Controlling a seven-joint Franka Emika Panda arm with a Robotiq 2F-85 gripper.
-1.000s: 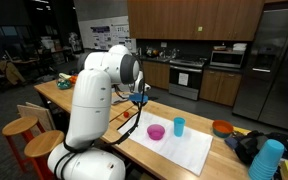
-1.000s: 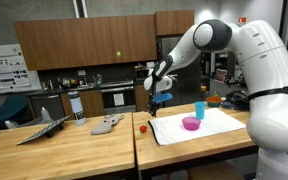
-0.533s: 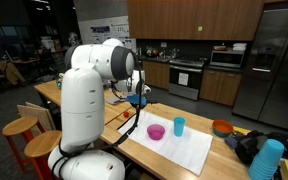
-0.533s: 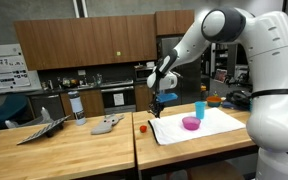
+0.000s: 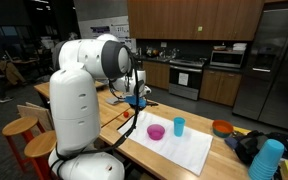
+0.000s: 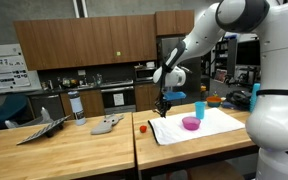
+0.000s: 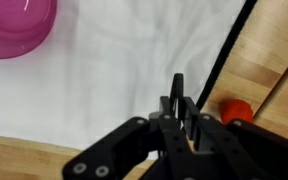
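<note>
The robot's gripper should release the thin dark object on the white cloth (image 5: 139,133) next to the pink bowl.
My gripper (image 7: 179,95) hangs fingers-down over the edge of a white cloth (image 7: 114,80), and both exterior views show it (image 5: 137,102) (image 6: 164,108) a little above the wooden table (image 6: 84,150). Its fingers are pressed together on a small slim dark thing (image 7: 224,55). The cloth's dark edge lies flat on the table (image 5: 129,125). A small red object (image 7: 234,110) (image 6: 142,127) lies on the wood just beside the fingers. A pink bowl (image 7: 14,25) (image 5: 156,131) (image 6: 191,123) and a blue cup (image 5: 179,126) (image 6: 199,110) stand farther along the cloth.
An orange bowl (image 5: 222,127) and a tall stack of light-blue cups (image 5: 267,160) stand past the cloth's far end. A grey flat object (image 6: 107,125), a bottle (image 6: 76,105) and a slanted dark panel (image 6: 39,130) occupy the other tabletop. Wooden stools (image 5: 19,128) stand at the table's side.
The arm's upper links have swung round above the base. The gripper has shifted slightly toward the cloth and stays shut on the small dark thing. Bowl, cup and red object have not moved.
</note>
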